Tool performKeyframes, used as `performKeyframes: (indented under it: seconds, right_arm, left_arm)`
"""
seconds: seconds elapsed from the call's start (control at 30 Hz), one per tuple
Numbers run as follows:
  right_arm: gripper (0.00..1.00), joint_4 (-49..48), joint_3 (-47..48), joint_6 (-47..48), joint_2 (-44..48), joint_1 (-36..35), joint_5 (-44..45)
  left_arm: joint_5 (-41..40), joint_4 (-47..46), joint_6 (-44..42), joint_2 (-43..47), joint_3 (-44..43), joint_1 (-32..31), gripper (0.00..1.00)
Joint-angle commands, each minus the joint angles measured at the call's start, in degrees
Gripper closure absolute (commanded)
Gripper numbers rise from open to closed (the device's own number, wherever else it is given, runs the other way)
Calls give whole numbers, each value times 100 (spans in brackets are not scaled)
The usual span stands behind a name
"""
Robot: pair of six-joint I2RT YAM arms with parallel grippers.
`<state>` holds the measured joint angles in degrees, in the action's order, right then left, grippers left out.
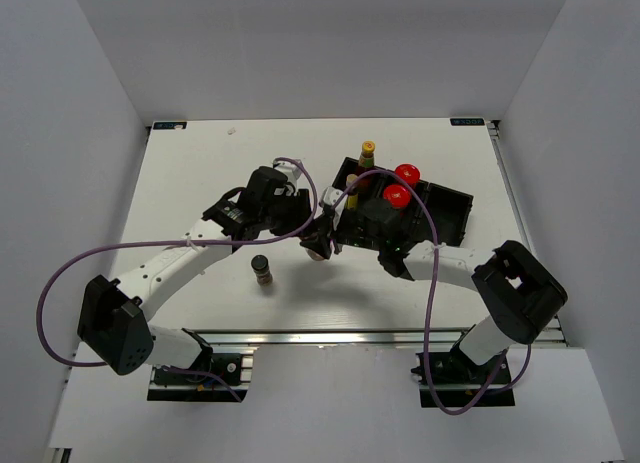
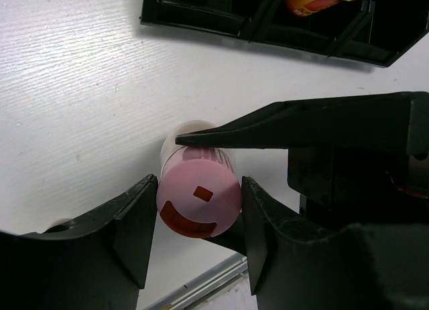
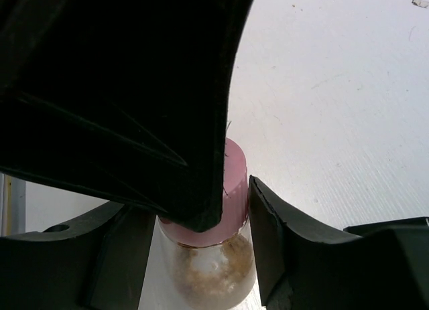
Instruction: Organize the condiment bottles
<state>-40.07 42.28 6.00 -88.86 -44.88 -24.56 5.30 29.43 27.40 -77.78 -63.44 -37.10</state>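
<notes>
The robot's right hand needs to release the pink-capped bottle in the black tray's empty end compartment (image 1: 437, 226), next to the red-lidded jars.
A pale bottle with a pink cap (image 1: 317, 249) is held between both arms, left of the black tray (image 1: 452, 209). In the left wrist view my left gripper (image 2: 199, 219) is shut on the pink cap (image 2: 199, 197), with one finger pressed on each side. My right gripper (image 3: 201, 246) closes on the same cap from the other side, above the pale body (image 3: 214, 270). One right finger (image 2: 301, 126) crosses over the bottle. The left gripper's black body (image 3: 114, 75) hides the cap's top in the right wrist view. A dark-capped tiny jar (image 1: 262, 270) stands alone.
Two red-lidded jars (image 1: 406, 173) (image 1: 397, 195) sit in the tray. A yellow-capped bottle (image 1: 367, 148) stands at its far left corner, and another (image 1: 352, 198) bottle stands inside by its left end. The tray's edge (image 2: 201, 19) runs along the top of the left wrist view.
</notes>
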Motion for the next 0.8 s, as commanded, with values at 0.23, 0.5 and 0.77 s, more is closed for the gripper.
performKeyframes:
  seconds: [0.23,0.5,0.77]
  right_arm:
    - [75,-264,-246,7,387,-3,267]
    - [76,-273,-853,-90,931,32,899]
    - [81,-212,-1564,-758,2133,559,2146]
  left_arm:
    - [121,-263,-23,307,95,-34,25]
    - [-468,-262,99,500,121,-34,2]
    - [-1918,-963,135,782,218,1,2]
